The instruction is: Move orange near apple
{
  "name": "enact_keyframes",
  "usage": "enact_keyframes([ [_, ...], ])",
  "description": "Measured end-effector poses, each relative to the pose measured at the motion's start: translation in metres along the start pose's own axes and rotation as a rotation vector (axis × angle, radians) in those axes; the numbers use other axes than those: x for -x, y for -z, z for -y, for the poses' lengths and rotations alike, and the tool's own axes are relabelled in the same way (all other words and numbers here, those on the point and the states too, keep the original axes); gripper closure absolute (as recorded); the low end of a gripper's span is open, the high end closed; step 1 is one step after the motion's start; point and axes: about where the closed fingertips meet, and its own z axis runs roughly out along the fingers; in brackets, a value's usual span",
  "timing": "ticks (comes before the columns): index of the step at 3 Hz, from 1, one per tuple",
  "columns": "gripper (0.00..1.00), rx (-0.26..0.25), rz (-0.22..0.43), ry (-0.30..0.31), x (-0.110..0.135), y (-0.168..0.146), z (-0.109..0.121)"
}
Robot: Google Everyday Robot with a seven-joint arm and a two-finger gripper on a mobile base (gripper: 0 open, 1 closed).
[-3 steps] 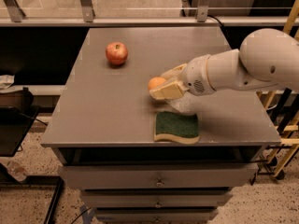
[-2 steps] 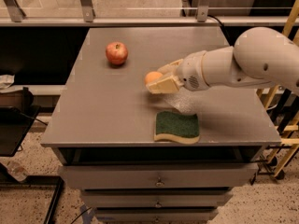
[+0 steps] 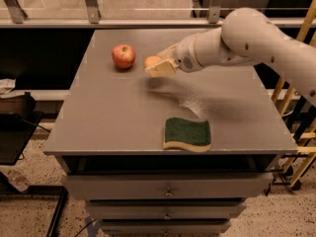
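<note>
Next, I release the orange on the grey table [image 3: 141, 62] by the red apple, on the side facing my arm. The orange is now held above the table.
A red apple [image 3: 123, 56] with yellowish patches sits on the grey table [image 3: 118, 122] at the far left. My gripper [image 3: 157, 65] is shut on the small orange [image 3: 151, 61] and holds it above the table, just to the right of the apple and a short gap from it. My pale fingers [image 3: 162, 69] cover the orange's lower right side. My white arm reaches in from the right.
A green sponge with a yellow base [image 3: 187, 134] lies near the table's front edge. Drawers [image 3: 168, 189] sit under the tabletop. A railing runs behind the table, and yellow wooden frames [image 3: 296, 107] stand at the right.
My gripper has carried the orange left and toward the back of the table, from near the middle to just beside the apple. The apple and sponge have not moved.
</note>
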Motion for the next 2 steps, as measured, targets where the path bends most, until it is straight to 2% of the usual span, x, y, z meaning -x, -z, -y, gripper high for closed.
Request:
enact_keyframes([
  [1, 1.0, 0.009, -0.011, 0.018, 0.013, -0.024, 0.02],
  [2, 1.0, 0.024, -0.017, 0.029, 0.019, -0.042, 0.03],
])
